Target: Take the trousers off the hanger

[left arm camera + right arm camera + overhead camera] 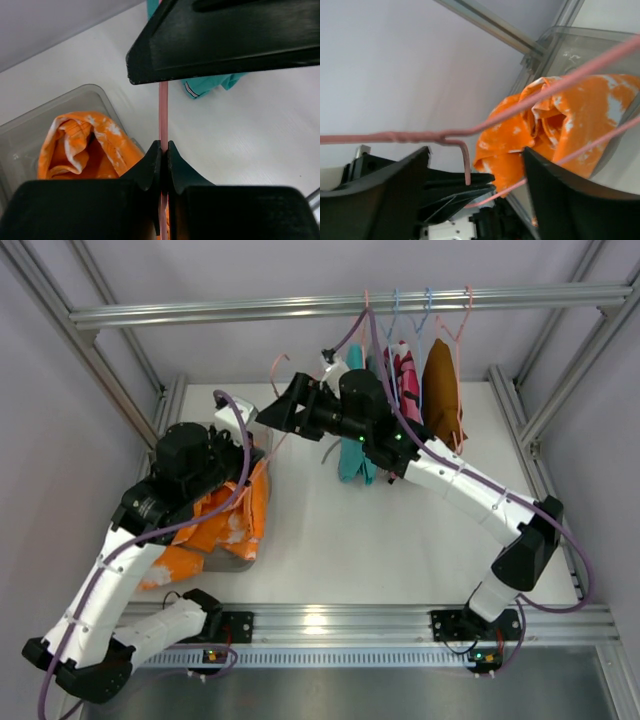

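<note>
The robot's left gripper should release the salmon-pink hanger on the bare end of the metal rail [109, 315], beyond the bin. The hanger is now held above the bin.
The orange tie-dye trousers [232, 522] lie bunched in a clear bin [238, 562] at the left; they also show in the left wrist view [80, 145] and the right wrist view [560, 125]. My left gripper [163, 148] is shut on a wire of the salmon-pink hanger [163, 112], above the bin [254, 453]. The hanger's hook [279, 366] points up and back, and its wires [445, 135] run across the trousers. I cannot tell whether the cloth still hangs on it. My right gripper [272, 416] is open, with its jaws astride the hanger's neck [476, 150], not touching it.
A metal rail [250, 308] crosses the back. On it hang a teal garment [352, 455], a pink-and-white garment [408, 380] and a brown garment [440, 390], some on light blue hangers [425, 310]. Frame posts stand at both sides.
</note>
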Controlling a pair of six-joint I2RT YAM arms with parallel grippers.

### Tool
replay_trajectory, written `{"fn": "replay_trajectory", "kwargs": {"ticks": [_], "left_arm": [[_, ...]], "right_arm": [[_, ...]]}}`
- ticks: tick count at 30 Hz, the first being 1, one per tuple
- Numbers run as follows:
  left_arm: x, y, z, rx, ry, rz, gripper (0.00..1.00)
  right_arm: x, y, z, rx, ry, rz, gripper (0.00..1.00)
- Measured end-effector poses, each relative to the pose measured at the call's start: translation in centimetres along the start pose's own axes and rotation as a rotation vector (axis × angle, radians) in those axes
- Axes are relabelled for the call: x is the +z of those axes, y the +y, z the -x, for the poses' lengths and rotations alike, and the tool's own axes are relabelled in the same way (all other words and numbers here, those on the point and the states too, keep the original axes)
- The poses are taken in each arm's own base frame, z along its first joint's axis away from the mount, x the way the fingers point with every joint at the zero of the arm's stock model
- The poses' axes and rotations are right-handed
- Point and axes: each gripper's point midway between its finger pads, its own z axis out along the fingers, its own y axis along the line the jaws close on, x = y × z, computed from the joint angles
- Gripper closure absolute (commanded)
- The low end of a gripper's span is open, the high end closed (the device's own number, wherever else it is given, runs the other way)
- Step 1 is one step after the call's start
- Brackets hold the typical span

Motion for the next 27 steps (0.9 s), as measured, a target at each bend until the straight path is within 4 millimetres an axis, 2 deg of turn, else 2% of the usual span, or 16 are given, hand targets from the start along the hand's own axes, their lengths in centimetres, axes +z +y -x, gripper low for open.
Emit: {"fn": "replay_trajectory", "kwargs": {"ticks": [1,6,10,16,18,21,27], "left_arm": [[-0.3,0.5,0.1,-0.001,-0.007,0.023,1.0],[-2.3,3.9,0.3,-0.03,-0.041,0.171,1.0],[-4.6,6.5,-0.3,-0.06,-0.042,0.287,1.0],[-7.4,8.8,-1.9,-0.096,0.015,0.413,1.0],[-7.9,9.4,-1.3,-0.104,0.02,0.435,1.0],[-8.4,10.0,0.7,-0.104,0.0,0.455,1.0],[-8.2,12.0,4.0,-0.119,0.0,0.497,1.0]], "right_arm": [[0.0,0.1,0.0,-0.003,0.0,0.006,0.01],[-1.1,-0.1,-0.5,-0.054,0.017,0.023,0.01],[-3.6,-0.1,-0.2,-0.126,0.006,0.037,0.01],[-8.7,3.1,2.2,-0.289,-0.078,0.121,0.0],[-10.4,4.2,3.2,-0.342,-0.111,0.148,0.01],[-12.2,4.4,4.7,-0.398,-0.145,0.161,0.01],[-13.3,1.5,6.9,-0.439,-0.153,0.098,0.0]]}}
